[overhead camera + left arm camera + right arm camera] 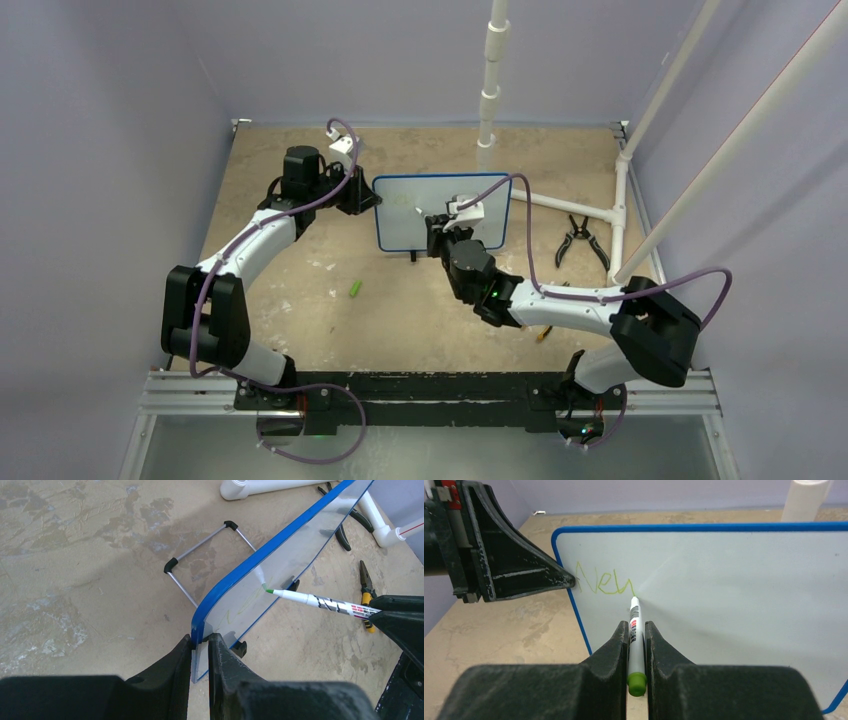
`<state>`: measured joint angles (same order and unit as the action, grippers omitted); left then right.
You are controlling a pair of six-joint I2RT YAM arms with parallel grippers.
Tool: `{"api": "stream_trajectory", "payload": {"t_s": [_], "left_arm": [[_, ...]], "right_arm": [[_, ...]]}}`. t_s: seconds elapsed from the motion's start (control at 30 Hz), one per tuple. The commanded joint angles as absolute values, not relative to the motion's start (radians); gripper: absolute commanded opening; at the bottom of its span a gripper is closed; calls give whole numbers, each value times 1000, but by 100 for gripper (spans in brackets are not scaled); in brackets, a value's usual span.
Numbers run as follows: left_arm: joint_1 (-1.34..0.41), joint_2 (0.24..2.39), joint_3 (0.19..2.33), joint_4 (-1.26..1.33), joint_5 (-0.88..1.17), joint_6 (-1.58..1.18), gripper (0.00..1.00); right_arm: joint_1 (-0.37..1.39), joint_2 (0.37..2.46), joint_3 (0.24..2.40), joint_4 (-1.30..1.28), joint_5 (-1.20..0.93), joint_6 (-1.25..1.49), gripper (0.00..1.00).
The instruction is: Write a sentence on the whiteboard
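My left gripper will move its hold from the whiteboard's side edge up to the whiteboard's top corner [379, 179] before more letters, because the writing runs farther away.
The whiteboard [400, 225] stands upright near the back middle of the table, white with a thin blue frame. My left gripper [362, 195] is shut on its left edge; in the left wrist view the left gripper [201, 639] pinches the blue rim of the whiteboard [280, 565]. My right gripper [636, 626] is shut on a white marker [635, 640] with a green end. The marker's tip touches the whiteboard [734, 590] at the end of the word [604, 585], a few green letters at upper left. The right gripper [440, 222] is in front of the board.
A green marker cap [355, 288] lies on the table left of centre. Black pliers [580, 240] lie right of the board beside white PVC pipes [620, 210]. A yellow-handled tool [366, 587] lies near the right arm. The board's wire stand [210, 560] juts out behind it.
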<state>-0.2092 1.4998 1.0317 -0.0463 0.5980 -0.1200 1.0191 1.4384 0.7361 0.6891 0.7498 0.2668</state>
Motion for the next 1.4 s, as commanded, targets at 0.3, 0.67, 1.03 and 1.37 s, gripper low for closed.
{"api": "stream_trajectory", "payload": {"t_s": [0.3, 0.67, 1.03, 1.37], "left_arm": [[-206, 1500, 1024, -21, 614, -124, 11], [-207, 1500, 1024, -21, 617, -124, 11], [-207, 1500, 1025, -22, 617, -123, 11], [-206, 1491, 1027, -36, 598, -119, 13]], "right_arm": [[1008, 1416, 756, 703, 822, 234, 0], [1008, 1409, 794, 753, 832, 171, 0], [1007, 1413, 801, 767, 835, 163, 0], [1008, 1359, 780, 746, 720, 135, 0]]}}
